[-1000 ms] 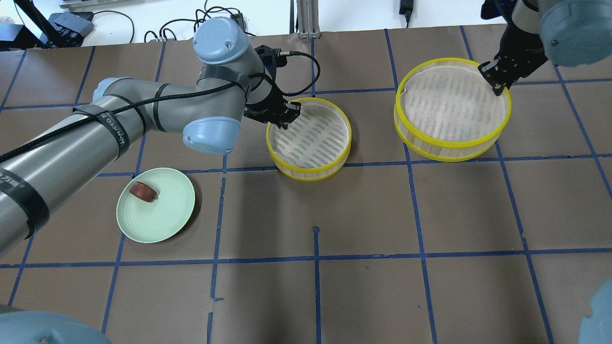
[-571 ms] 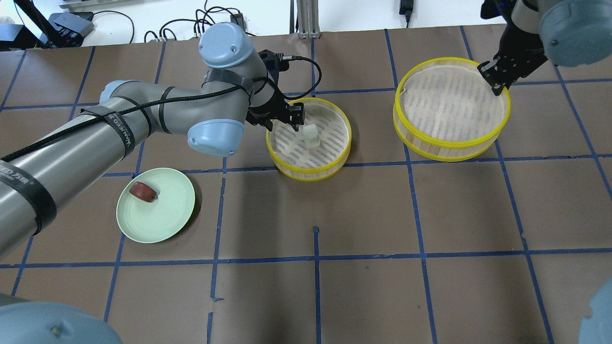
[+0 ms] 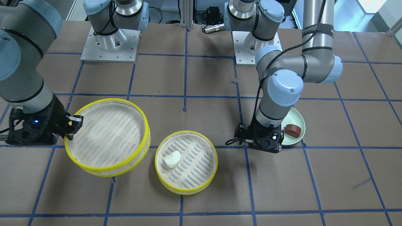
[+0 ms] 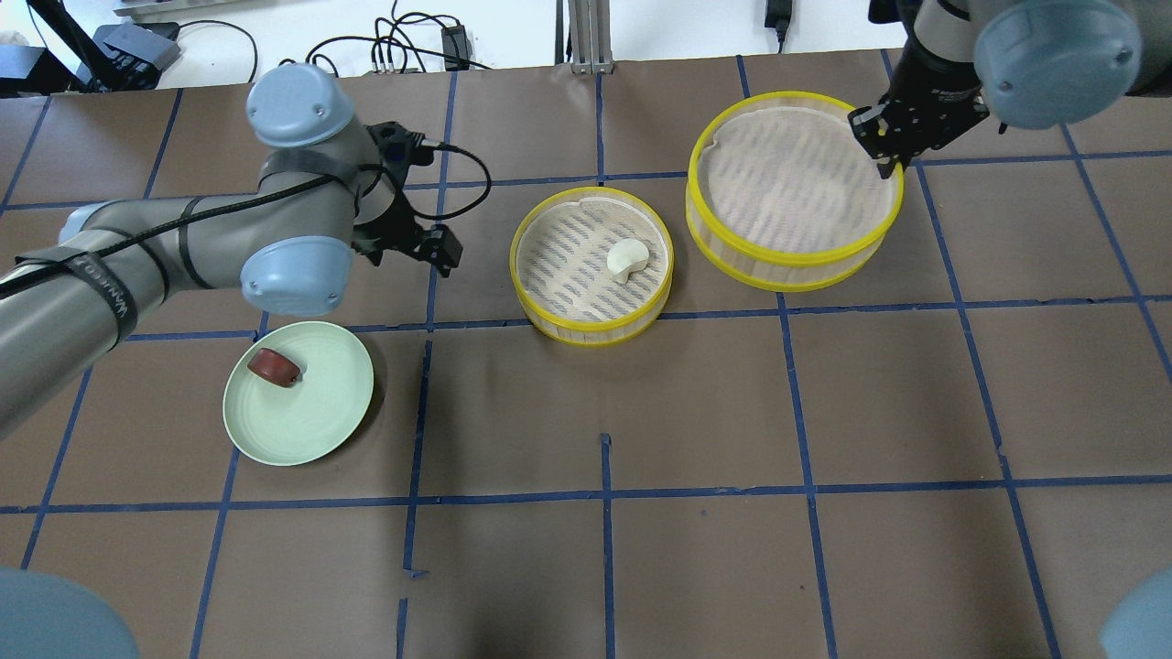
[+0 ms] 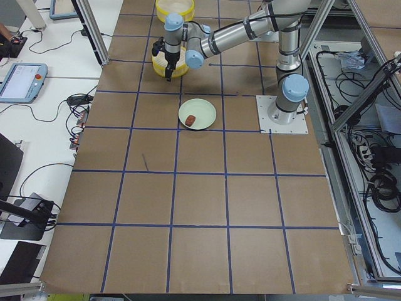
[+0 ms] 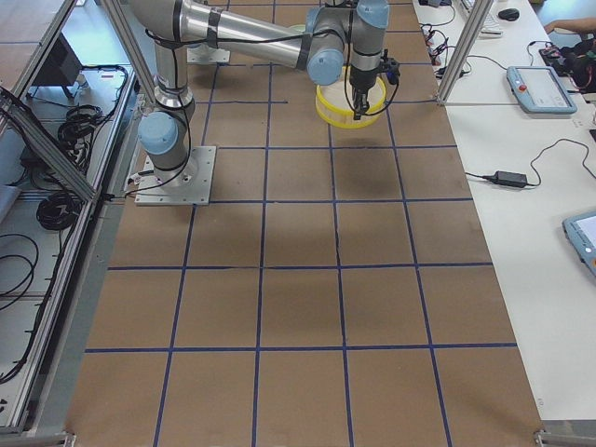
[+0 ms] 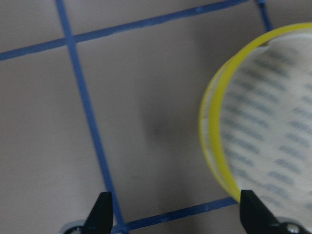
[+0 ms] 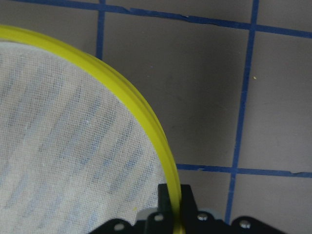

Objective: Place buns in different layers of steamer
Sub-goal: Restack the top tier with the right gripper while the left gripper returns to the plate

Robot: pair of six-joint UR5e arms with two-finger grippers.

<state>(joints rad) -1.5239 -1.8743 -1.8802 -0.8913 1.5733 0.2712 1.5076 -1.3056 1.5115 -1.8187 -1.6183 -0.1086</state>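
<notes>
I should move my left gripper to the reddish-brown bun on the pale green plate next and close it on the bun's side (image 3: 290, 128) that faces the middle of the plate.
The white bun (image 4: 627, 259) (image 3: 172, 158) lies in one steamer layer (image 4: 515, 261) (image 3: 216, 160) that rests on the table. The reddish-brown bun (image 4: 275, 366) (image 3: 292, 130) lies on the pale green plate (image 4: 320, 421) (image 3: 298, 116). My left gripper (image 4: 444, 252) (image 3: 262, 145) (image 7: 175, 214) is open and empty, low over the table between the plate and that layer; the layer's rim (image 7: 214, 136) shows at the right of the left wrist view. My right gripper (image 4: 884, 151) (image 3: 73, 125) is shut on the yellow rim (image 8: 165, 161) of the second, empty layer (image 4: 787, 259) (image 3: 106, 168), held above the table.
Brown table cover with blue tape grid lines. Cables (image 4: 403, 41) and a metal post (image 4: 586, 37) lie at the far edge. The two arm bases (image 3: 110, 44) (image 3: 254, 47) stand on the robot's side. The left arm's wrist (image 3: 284, 88) hangs near the plate's edge.
My left gripper has let go of the white bun in the layer on the table and pulled back left toward the plate. My right gripper has carried its layer left, closer to the other.
</notes>
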